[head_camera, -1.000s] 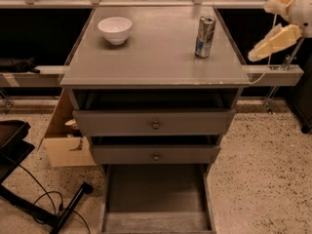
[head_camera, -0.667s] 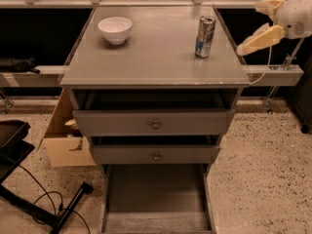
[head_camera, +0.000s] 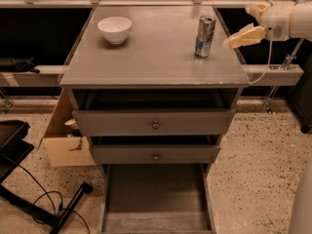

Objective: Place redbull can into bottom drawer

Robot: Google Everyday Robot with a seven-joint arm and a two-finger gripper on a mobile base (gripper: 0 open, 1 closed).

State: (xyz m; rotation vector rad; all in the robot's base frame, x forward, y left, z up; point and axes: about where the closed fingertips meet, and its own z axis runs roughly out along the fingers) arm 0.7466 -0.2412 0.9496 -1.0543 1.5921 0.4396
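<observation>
My gripper should grip the upper half [head_camera: 205,26] of the redbull can, so that the can's lower part stays free below the fingers.
The redbull can [head_camera: 204,36] stands upright on the grey cabinet top [head_camera: 151,57], near its right edge. My gripper [head_camera: 238,26] hovers just right of the can at about its height, open and empty, with one cream finger [head_camera: 245,36] pointing at the can and the other finger [head_camera: 257,7] higher up. The bottom drawer [head_camera: 156,191] is pulled out at the cabinet's foot, and its flat grey floor is bare.
A white bowl [head_camera: 114,29] sits at the top's back left. The two upper drawers [head_camera: 155,125] with round knobs stand slightly ajar. A cardboard box [head_camera: 63,140] and a black stand with cables [head_camera: 44,204] lie on the floor at left.
My gripper has moved left, from beyond the cabinet's right edge to close beside the can. The can and drawers have not moved.
</observation>
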